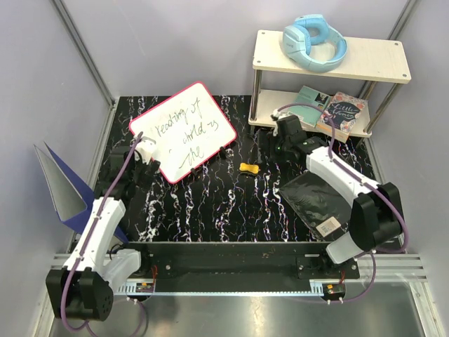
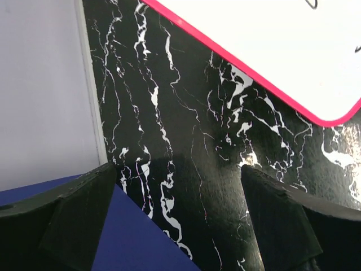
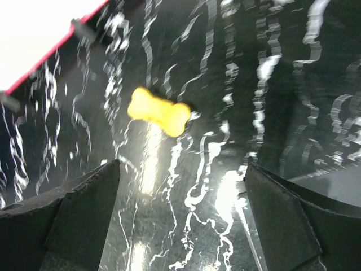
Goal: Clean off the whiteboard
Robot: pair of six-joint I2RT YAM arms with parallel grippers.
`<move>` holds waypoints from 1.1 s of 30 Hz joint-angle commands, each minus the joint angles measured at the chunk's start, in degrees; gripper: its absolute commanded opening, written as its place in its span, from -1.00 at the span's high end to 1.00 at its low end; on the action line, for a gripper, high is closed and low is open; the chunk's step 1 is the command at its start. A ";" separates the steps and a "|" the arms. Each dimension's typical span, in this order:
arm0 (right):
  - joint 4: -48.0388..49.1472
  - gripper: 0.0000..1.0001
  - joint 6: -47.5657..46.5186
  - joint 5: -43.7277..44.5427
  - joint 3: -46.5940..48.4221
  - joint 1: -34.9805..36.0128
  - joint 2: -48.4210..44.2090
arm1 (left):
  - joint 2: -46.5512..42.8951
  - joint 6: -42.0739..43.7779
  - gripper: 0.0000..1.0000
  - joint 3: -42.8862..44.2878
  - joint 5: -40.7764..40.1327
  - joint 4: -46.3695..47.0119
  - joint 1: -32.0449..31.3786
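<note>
My right gripper is to go next to the yellow bone-shaped eraser beside the whiteboard and close on the eraser's narrow middle (image 1: 249, 168) (image 3: 159, 111).
The whiteboard (image 1: 184, 130), white with a red-pink rim and dark handwriting, lies tilted at the back left of the black marble table. Its rim and corner show in the left wrist view (image 2: 293, 84) and its edge in the right wrist view (image 3: 39, 39). A small yellow bone-shaped eraser (image 1: 248, 168) lies on the table right of the board; it also shows in the right wrist view (image 3: 158, 111). My left gripper (image 1: 145, 160) is open and empty at the board's near left corner. My right gripper (image 1: 279, 137) is open and empty, right of the eraser.
A blue-grey folder (image 1: 59, 182) stands open at the left edge; its blue cover shows in the left wrist view (image 2: 130, 237). A black flat pad (image 1: 316, 200) lies at the right. A wooden shelf (image 1: 330, 56) at the back right holds blue headphones (image 1: 314, 41) and books (image 1: 342, 112).
</note>
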 commanded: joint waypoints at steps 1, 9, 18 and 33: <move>1.63 -1.00 -6.15 -3.41 3.31 4.22 0.69 | 4.52 1.37 -0.98 2.82 -2.64 -1.42 -0.13; 3.33 -0.99 -18.37 -5.42 3.39 8.44 1.47 | 9.64 -1.00 -0.98 5.37 -6.62 -2.39 -0.05; -4.25 -0.99 -31.82 -7.88 11.13 8.35 15.87 | 4.89 -2.93 -0.98 10.03 -0.11 -6.95 0.04; -9.27 -0.75 -36.58 -4.54 19.39 7.13 28.90 | 5.50 -4.51 -0.98 12.49 1.21 -8.45 0.04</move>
